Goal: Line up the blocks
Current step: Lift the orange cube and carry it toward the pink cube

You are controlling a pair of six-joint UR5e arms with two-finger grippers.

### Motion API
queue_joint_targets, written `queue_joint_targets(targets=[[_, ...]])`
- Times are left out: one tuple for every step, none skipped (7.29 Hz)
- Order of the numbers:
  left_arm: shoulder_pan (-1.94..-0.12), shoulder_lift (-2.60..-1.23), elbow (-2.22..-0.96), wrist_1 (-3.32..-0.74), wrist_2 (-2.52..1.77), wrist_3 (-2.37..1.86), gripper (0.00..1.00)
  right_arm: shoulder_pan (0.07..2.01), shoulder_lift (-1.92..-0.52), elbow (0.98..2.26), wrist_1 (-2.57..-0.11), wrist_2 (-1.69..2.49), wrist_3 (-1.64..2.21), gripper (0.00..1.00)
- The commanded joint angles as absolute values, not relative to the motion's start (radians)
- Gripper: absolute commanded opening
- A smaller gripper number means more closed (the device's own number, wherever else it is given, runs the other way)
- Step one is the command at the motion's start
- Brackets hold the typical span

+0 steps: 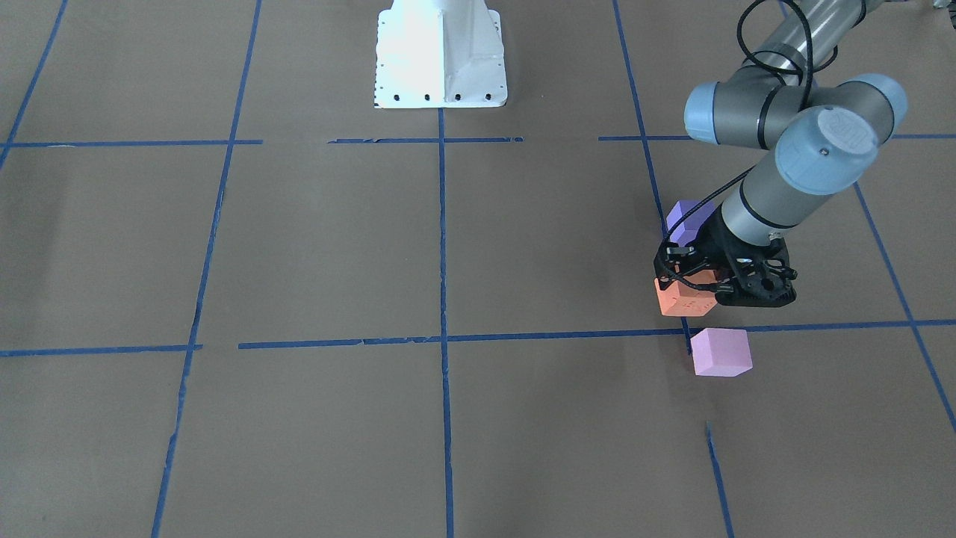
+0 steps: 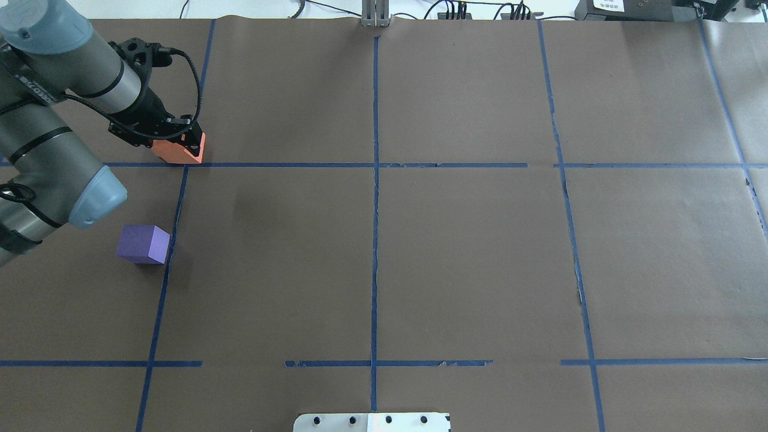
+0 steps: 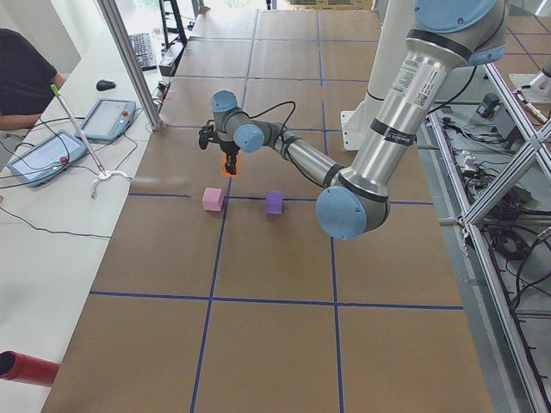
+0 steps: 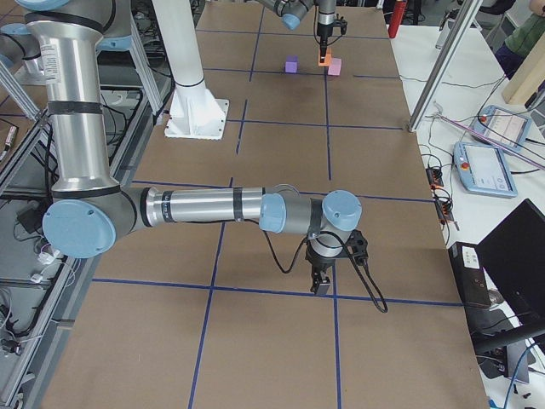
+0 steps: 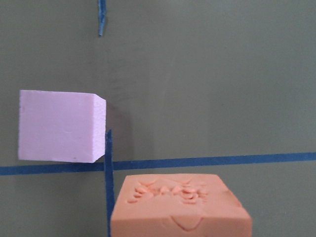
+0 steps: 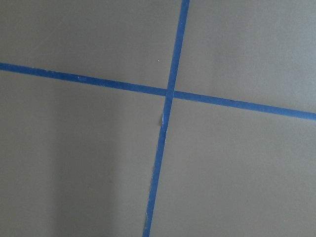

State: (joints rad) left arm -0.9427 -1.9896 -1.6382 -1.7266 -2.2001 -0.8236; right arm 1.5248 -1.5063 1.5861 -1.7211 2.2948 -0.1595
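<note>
My left gripper is to let go of the orange block on the table [image 1: 724, 293] [image 5: 55, 206] between the violet-blue block and the pale pink block.
My left gripper [image 1: 691, 280] is shut on the orange block [image 1: 681, 300] and seems to hold it a little above the table; the block also shows in the overhead view [image 2: 179, 151] and at the bottom of the left wrist view [image 5: 180, 207]. The violet-blue block [image 1: 683, 219] sits on the table on the robot's side of it, also seen from overhead [image 2: 144, 244]. The pale pink block [image 1: 721, 351] sits on the far side, by a tape crossing [image 5: 59, 126]; the arm hides it from overhead. My right gripper [image 4: 322, 281] hangs low over a tape crossing far from the blocks; I cannot tell whether it is open or shut.
Blue tape lines [image 1: 442, 340] grid the brown paper table. The white robot base [image 1: 441, 56] stands at the robot's edge. Tablets and a person [image 3: 21, 77] are beyond the table's far side.
</note>
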Motion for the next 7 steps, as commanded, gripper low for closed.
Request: queue_joint_targets(targets=[[-0.951,-1.904,-1.667,-1.723,-2.203,-0.77,0.4,1.525,-1.506,1.586,-1.721,2.295,-0.16,1.0],[-0.951,-1.884,-1.664,-1.72,-2.201,-0.712,0.4,1.525,-1.506,1.586,-1.721,2.295,-0.16,1.0],[-0.951,-1.875,-1.658,-1.72,-2.204,-0.709,0.4,1.525,-1.506,1.586,-1.721,2.295,-0.16,1.0],[-0.95,-1.868,-1.649,-1.721,-2.207,-0.71,0.4,1.525,-1.506,1.586,-1.721,2.295,-0.16,1.0],[-0.951,-1.868,-1.644,-1.721,-2.209,-0.712,0.42,1.525,-1.506,1.586,-1.721,2.295,-0.16,1.0],[-0.95,-1.868,-1.625,-1.724,-2.209,-0.712,0.42,1.525,-1.506,1.586,-1.721,2.295,-0.16,1.0],[-0.945,-1.876,-1.602,-1.732,-2.21,-0.718,0.42,1.525,-1.506,1.586,-1.721,2.295,-0.16,1.0]])
